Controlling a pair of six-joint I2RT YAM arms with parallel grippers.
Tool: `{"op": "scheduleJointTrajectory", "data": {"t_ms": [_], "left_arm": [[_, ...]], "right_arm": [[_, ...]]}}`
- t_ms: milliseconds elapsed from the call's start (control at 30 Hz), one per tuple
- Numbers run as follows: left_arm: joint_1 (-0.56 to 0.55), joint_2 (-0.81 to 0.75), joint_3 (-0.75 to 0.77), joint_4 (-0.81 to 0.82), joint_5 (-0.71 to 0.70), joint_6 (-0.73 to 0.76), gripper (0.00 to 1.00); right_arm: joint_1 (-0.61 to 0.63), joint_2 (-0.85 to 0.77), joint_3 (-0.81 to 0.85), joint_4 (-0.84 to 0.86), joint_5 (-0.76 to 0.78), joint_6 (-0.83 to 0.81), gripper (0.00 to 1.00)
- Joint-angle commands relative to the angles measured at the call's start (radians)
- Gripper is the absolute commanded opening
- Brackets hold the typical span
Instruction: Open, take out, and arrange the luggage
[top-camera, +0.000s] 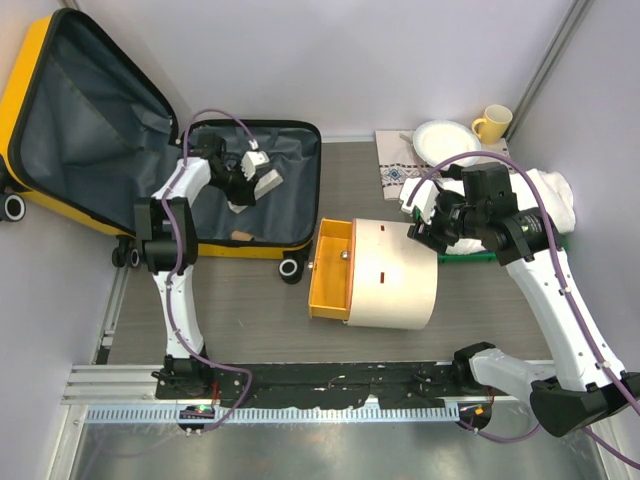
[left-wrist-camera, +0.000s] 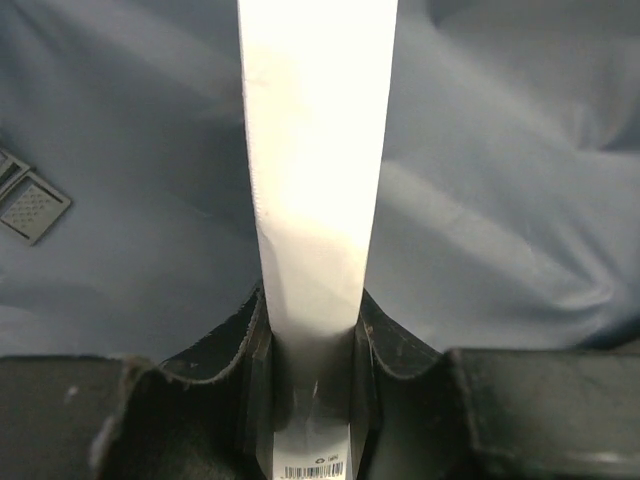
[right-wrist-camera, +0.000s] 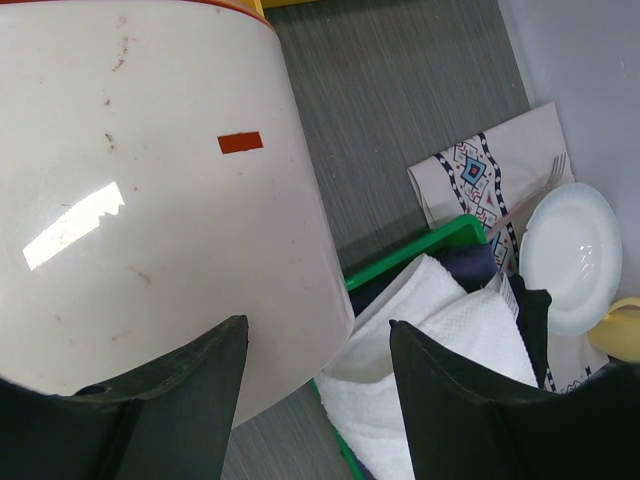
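The flat white pack will leave my left gripper inside the open yellow drawer of the cream cylinder (top-camera: 332, 263).
The luggage (top-camera: 22, 95), a yellow hard-shell suitcase, lies open at the far left, its lid leaning on the wall and its dark grey lining (left-wrist-camera: 500, 200) showing. My left gripper (top-camera: 250, 176) is inside the lower half, shut on a flat white pack (top-camera: 266, 184). In the left wrist view the white pack (left-wrist-camera: 315, 190) stands up between both pads of the left gripper (left-wrist-camera: 312, 335), with a barcode at its lower end. My right gripper (top-camera: 426, 216) hangs open over the table's right side. Nothing is between the fingers of the right gripper (right-wrist-camera: 318, 323).
A large cream round-topped drawer unit (top-camera: 395, 275) with its lower drawer open stands mid-table, just under the right gripper. Beside it a green tray (right-wrist-camera: 400, 255) holds folded white towels (right-wrist-camera: 440, 340). A patterned placemat (top-camera: 395, 172), white plate (top-camera: 445, 140) and yellow mug (top-camera: 493, 122) sit at the back right. A small tan item (top-camera: 243, 235) lies in the suitcase.
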Motion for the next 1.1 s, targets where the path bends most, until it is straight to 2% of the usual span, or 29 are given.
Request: {"op": "scheduleJointTrajectory", "data": {"t_ms": [0,67,100,200,233,267,333,400,467,733,833,1067], "left_arm": [[0.001,-0.074,0.056,0.056,0.076,-0.378,0.0],[-0.003,-0.123,0.062,0.011,0.174,-0.519,0.0],[-0.009,-0.147,0.05,0.005,0.197,-0.686,0.0],[-0.049,-0.265,-0.065,0.046,0.233,-0.95,0.0],[-0.077,-0.298,-0.147,0.096,0.218,-1.137,0.0],[-0.092,-0.372,-0.183,0.117,0.134,-1.218,0.0],[-0.14,-0.433,-0.253,0.117,0.065,-1.379,0.0],[-0.17,-0.509,-0.287,0.115,0.008,-1.452,0.0],[-0.206,-0.545,-0.333,0.115,0.009,-1.536,0.0],[-0.4,-0.704,-0.451,0.103,0.029,-1.601,0.01],[-0.466,-0.773,-0.474,0.134,-0.021,-1.602,0.02],[-0.554,-0.778,-0.488,0.091,0.01,-1.579,0.08]], "right_arm": [[0.001,0.068,-0.081,-0.332,0.056,0.008,0.66],[0.001,0.066,-0.082,-0.332,0.056,0.009,0.66],[0.003,0.066,-0.084,-0.33,0.054,0.011,0.66],[0.001,0.066,-0.084,-0.324,0.053,0.021,0.66],[0.003,0.068,-0.085,-0.322,0.046,0.025,0.66],[0.001,0.069,-0.085,-0.322,0.043,0.028,0.67],[0.001,0.072,-0.087,-0.316,0.04,0.029,0.66],[0.001,0.072,-0.087,-0.304,0.043,0.049,0.66],[0.003,0.072,-0.079,-0.292,0.039,0.072,0.66],[0.001,0.05,-0.072,-0.293,0.048,0.146,0.66],[0.001,0.025,-0.091,-0.287,0.043,0.159,0.66],[0.001,-0.007,-0.105,-0.273,0.039,0.181,0.67]]}}
